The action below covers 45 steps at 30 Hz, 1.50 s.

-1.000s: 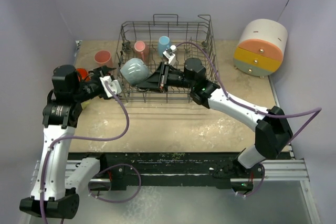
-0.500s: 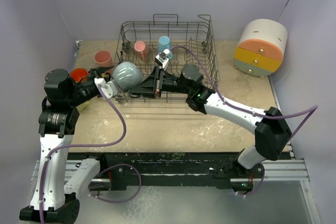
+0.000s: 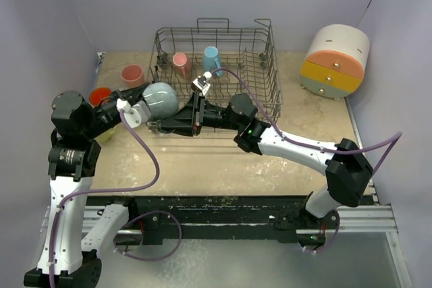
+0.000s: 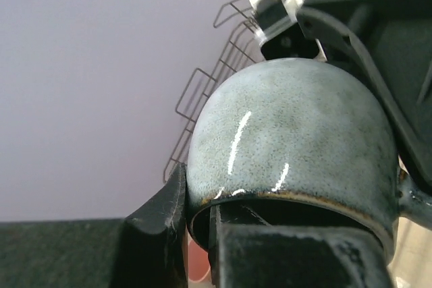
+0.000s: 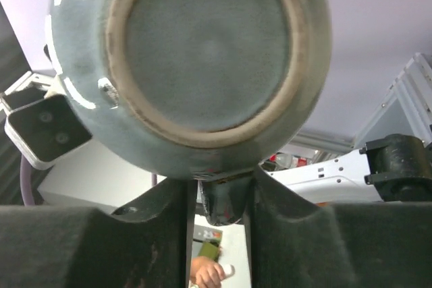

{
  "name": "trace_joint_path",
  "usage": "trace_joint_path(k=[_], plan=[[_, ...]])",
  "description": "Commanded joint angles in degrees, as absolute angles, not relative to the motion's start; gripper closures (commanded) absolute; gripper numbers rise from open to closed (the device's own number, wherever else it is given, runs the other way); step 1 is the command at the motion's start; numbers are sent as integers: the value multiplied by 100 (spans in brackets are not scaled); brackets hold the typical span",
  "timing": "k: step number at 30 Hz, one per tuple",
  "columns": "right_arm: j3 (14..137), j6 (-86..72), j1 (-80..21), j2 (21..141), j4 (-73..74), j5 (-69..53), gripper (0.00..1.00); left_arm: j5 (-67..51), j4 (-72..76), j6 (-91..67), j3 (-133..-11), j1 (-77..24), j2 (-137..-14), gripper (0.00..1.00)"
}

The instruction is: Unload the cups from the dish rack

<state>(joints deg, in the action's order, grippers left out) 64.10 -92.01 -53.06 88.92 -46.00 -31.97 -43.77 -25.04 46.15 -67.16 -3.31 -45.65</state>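
Note:
Next, my left gripper lets go of the grey cup on the table (image 3: 135, 131) between the dish rack and the yellow-green cup.
A grey cup (image 3: 160, 98) hangs in the air over the dish rack's front left corner, between my two grippers. My left gripper (image 3: 143, 107) is shut on its rim, one finger inside the cup (image 4: 290, 133) and one finger (image 4: 165, 207) outside. My right gripper (image 3: 162, 125) reaches in from the right. Its fingers stand on either side of the cup's handle (image 5: 226, 197), with a gap on one side. The cup's base (image 5: 202, 45) fills the right wrist view. A pink cup (image 3: 181, 63) and a light blue cup (image 3: 211, 59) stand in the rack.
A salmon cup (image 3: 132, 74) and an orange cup (image 3: 101, 94) stand on the table left of the rack, close to my left arm. The round white, orange and yellow drawer box (image 3: 335, 59) sits at the far right. Purple walls close in the back and sides.
My right arm carried the grey cup left out of the rack to the left gripper. The left gripper closed on its rim, and the right jaws loosened around the handle.

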Motion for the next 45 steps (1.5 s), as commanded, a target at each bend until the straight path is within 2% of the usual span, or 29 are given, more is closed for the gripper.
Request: trace_joint_path(k=[1,3,6,10,13,16,25,33,45], plan=[[6559,-9153,-5291,8532,-5588,-3138,54,-4051,-2428,4582,-6737,-308,-4587,100],[6447,-9046,-5245,8479,-5455,-3175,37,-3874,-2554,4610,-6830,-307,-4702,100],[6401,-8697,-5029,8428,-4917,-3289,23,-3500,-2836,4601,-7110,-308,-5005,100],[6484,-7597,-4604,8082,-3066,-3074,15,-2911,-3398,4944,-7630,-308,-5453,100],[6669,-6627,-4200,7705,-1715,-2683,11,-2337,-4361,5724,-8122,-295,-5959,100],[6860,-5858,-3602,7416,-719,-2478,9,-1955,-5013,6365,-8402,48,-6327,100],[7538,-4983,-3433,7276,542,-1881,8,-2082,-6352,7295,-8380,956,-6826,100],[7524,-4885,-3425,7239,617,-1757,8,-1497,-5519,7107,-7262,952,-7054,100],[7469,-4827,-3413,7022,721,-1574,10,-1189,-4659,6496,-6598,943,-8095,100]])
